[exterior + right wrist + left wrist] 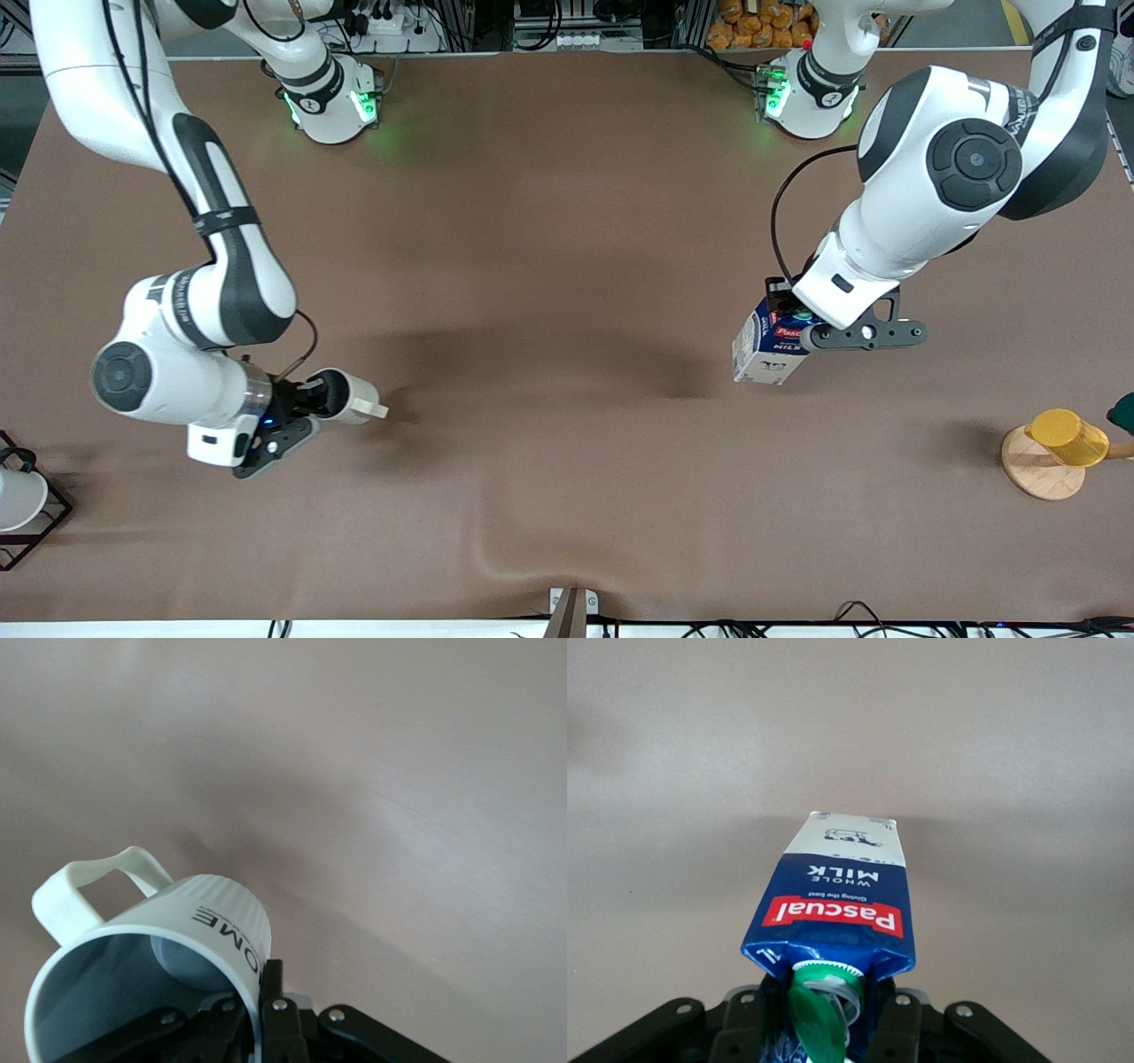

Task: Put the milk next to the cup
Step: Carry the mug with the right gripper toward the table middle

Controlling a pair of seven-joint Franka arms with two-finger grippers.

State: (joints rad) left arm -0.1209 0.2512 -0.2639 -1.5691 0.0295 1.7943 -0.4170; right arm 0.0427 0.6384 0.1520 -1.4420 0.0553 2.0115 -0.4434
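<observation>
My right gripper should put the cup midway on the brown table (558, 394) between itself and the milk, then let go of it.
The milk (766, 347) is a dark-blue carton with a green cap, a red label band and pale lower sides. My left gripper (795, 321) is shut on its top and holds it tilted above the brown table toward the left arm's end. In the left wrist view the milk (837, 908) hangs from the gripper (824, 1019) with its cap flipped open. The cup (352, 396), a pale grey-white mug, is gripped by its rim in my right gripper (312, 401) toward the right arm's end, tipped on its side. In the right wrist view the cup (151, 957) shows its grey inside and stubby handle.
A yellow cup (1067, 436) hangs on a wooden stand with a round base (1042, 465) near the left arm's end. A black wire rack (27, 523) with a white cup (16, 498) stands at the table edge at the right arm's end.
</observation>
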